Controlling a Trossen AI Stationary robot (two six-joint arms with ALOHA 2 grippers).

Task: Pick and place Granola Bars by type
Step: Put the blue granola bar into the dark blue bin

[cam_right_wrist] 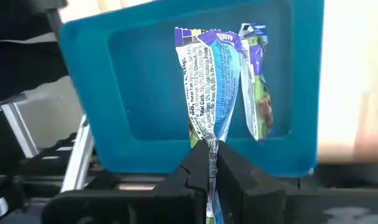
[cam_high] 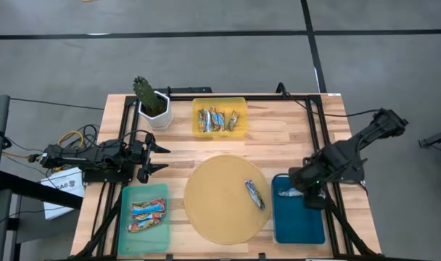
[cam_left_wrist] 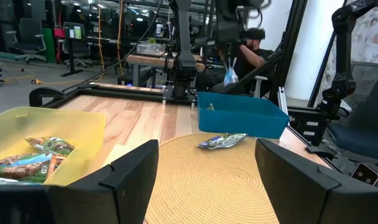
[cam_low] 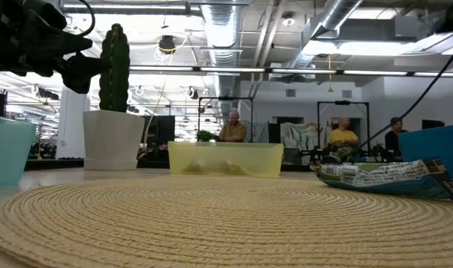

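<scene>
The blue-white granola bar will go down from my right gripper into the blue tray, where I should set it just nearside of the other bar (cam_high: pixel 289 201) (cam_right_wrist: pixel 214 92).
My right gripper (cam_right_wrist: pixel 212 149) is shut on a blue-white granola bar (cam_right_wrist: pixel 211 81) over the blue tray (cam_high: pixel 299 221) at the near right. The left wrist view shows this bar (cam_left_wrist: pixel 230 76) hanging above the tray (cam_left_wrist: pixel 239 117). A second bar (cam_right_wrist: pixel 256 81) shows beside it within the tray's outline. Another bar (cam_high: pixel 254 193) lies flat on the round woven mat (cam_high: pixel 220 206). Several bars fill the yellow tray (cam_high: pixel 219 101). Three lie in the light teal tray (cam_high: pixel 144 190). My left gripper (cam_high: pixel 159 158) waits open and level at the table's left. My right gripper pinches the bar around its middle (cam_right_wrist: pixel 211 138) between its two fingers. The fingers come from above, pointing steeply down. The bar hangs below them, lifted clear over the blue tray.
A potted cactus (cam_high: pixel 151 105) stands at the far left beside the yellow tray. A black frame (cam_high: pixel 242 95) runs along the table's edges. People sit at desks in the room beyond (cam_low: pixel 234 126).
</scene>
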